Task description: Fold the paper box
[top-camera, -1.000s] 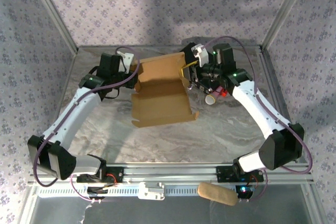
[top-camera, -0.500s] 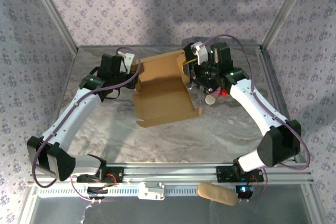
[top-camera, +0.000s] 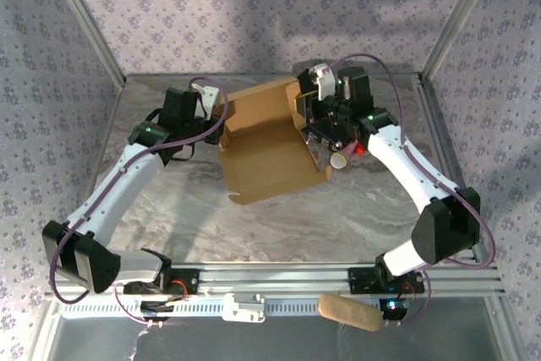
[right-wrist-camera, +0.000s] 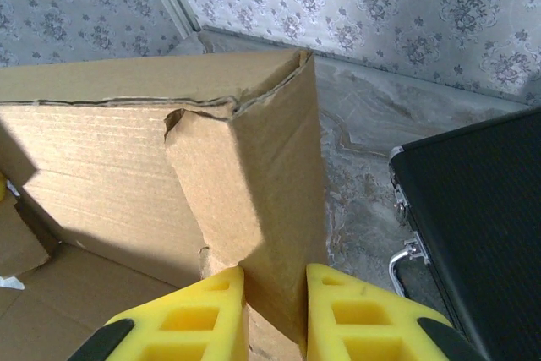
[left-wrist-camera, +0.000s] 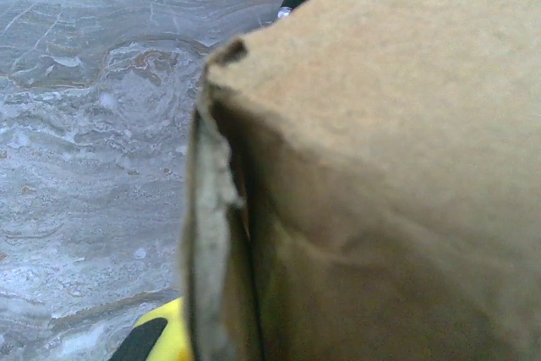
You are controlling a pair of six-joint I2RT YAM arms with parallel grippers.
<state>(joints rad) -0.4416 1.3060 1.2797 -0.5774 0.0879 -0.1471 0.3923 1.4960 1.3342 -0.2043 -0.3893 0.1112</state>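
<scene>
The paper box sits slanted beside the black case, so the robot's right gripper will grip the box's corner flap lower down (right-wrist-camera: pixel 275 272) and pull the box clear toward the front bar.
The paper box (top-camera: pixel 269 148) is a tan cardboard sheet with raised walls, held tilted above the marble table between both arms. My right gripper (right-wrist-camera: pixel 275 310) is shut on the box's folded right wall (right-wrist-camera: pixel 254 183), one yellow finger (right-wrist-camera: pixel 190 323) on each side; from above the right gripper (top-camera: pixel 306 121) sits at the box's right rear corner. My left gripper (top-camera: pixel 216 119) is at the box's left rear edge. In the left wrist view the cardboard (left-wrist-camera: pixel 380 175) covers most of the frame, with one yellow finger (left-wrist-camera: pixel 156 340) against its edge and the other hidden.
A black case with a metal handle (right-wrist-camera: pixel 473 209) lies just right of the box, under my right arm. A pale cylinder (top-camera: pixel 340 159) and a small red item (top-camera: pixel 359 150) lie by the right wrist. A tan roll (top-camera: pixel 348 312) rests on the front rail.
The box has swung anticlockwise and shifted right, its front corner moving toward the right. Both grippers moved slightly right with it, keeping their holds.
</scene>
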